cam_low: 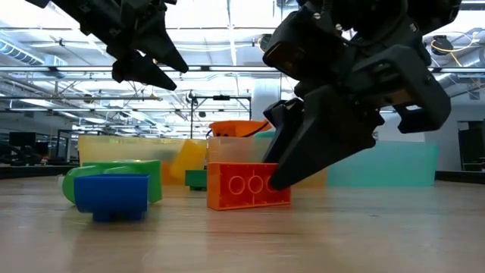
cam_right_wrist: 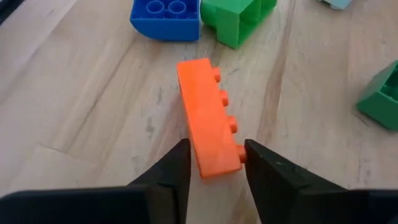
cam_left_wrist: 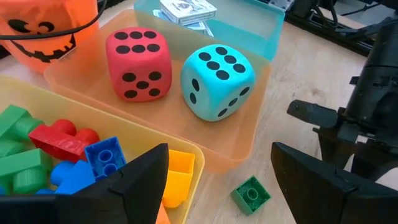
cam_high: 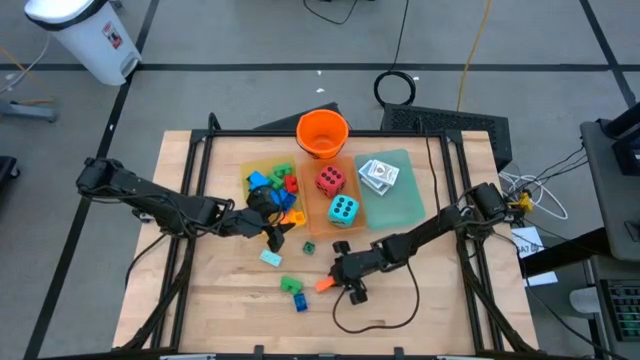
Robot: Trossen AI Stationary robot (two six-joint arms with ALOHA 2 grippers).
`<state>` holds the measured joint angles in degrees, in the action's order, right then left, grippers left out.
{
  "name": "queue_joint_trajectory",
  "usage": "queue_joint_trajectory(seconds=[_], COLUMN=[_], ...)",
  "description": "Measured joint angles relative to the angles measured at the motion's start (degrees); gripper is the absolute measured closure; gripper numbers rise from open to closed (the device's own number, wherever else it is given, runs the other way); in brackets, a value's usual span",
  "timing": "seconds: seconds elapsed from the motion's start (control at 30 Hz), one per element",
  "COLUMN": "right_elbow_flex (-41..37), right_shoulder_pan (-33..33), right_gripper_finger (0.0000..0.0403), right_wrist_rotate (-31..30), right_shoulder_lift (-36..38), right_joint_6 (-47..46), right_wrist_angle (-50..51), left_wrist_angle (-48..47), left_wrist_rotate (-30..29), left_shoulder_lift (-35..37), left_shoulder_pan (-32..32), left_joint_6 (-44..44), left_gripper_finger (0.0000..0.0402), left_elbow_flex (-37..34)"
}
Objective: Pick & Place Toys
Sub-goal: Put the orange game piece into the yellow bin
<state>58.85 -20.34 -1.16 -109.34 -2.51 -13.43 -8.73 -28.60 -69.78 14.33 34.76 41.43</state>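
My left gripper closes next on the loose end of the orange brick (cam_high: 320, 286), opposite my right gripper's end.
An orange brick (cam_right_wrist: 208, 124) lies on its side on the table, studs sideways, with my right gripper (cam_right_wrist: 214, 163) shut on its near end. It also shows in the high view (cam_high: 323, 285). My left gripper (cam_left_wrist: 217, 186) is open and empty, hovering over the edge of the yellow tray (cam_high: 250, 172) that holds several bricks (cam_left_wrist: 56, 149). The red die (cam_left_wrist: 138, 62) and the teal die (cam_left_wrist: 217, 81) sit in the orange tray (cam_left_wrist: 242, 146). Card packs (cam_high: 378, 174) lie in the green tray (cam_high: 405, 205). My right gripper pinches the orange brick's end nearest the wrist (cam_right_wrist: 219, 163) between its two fingers, one on the flat underside and one on the studded top. The fingers slant down from the table's right and lie along the brick. The brick's long side rests on the table (cam_low: 248, 205).
A blue brick (cam_high: 299, 301) and a green brick (cam_high: 289, 285) lie just left of the orange brick. A pale brick (cam_high: 271, 258) and a small green brick (cam_high: 308, 246) lie mid-table. The orange bucket (cam_high: 322, 132) stands at the far edge.
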Motion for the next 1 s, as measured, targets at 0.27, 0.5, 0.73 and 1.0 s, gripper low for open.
queue_joint_trajectory(seconds=[0.27,0.5,0.73,1.0], right_elbow_flex=[-0.02,-0.11,-0.12,-1.04], right_shoulder_pan=[0.01,-0.82,-4.11,-4.05], right_gripper_finger=[0.0338,0.0358,0.0359,0.0357], right_wrist_rotate=[1.20,-1.24,-12.19,-24.65], right_shoulder_lift=[0.04,1.20,10.53,18.98], right_joint_6=[1.66,1.71,0.79,-6.59], right_wrist_angle=[-0.04,0.96,8.35,11.83], left_wrist_angle=[0.00,0.10,6.49,25.62], left_wrist_rotate=[0.00,0.00,1.74,12.49], left_shoulder_lift=[0.00,0.00,-0.58,-8.37], left_shoulder_pan=[0.00,0.00,0.04,0.13], left_joint_6=[0.01,1.89,0.12,-10.15], left_gripper_finger=[0.0117,0.0117,0.0117,0.0117], left_elbow_flex=[0.00,0.00,0.00,0.00])
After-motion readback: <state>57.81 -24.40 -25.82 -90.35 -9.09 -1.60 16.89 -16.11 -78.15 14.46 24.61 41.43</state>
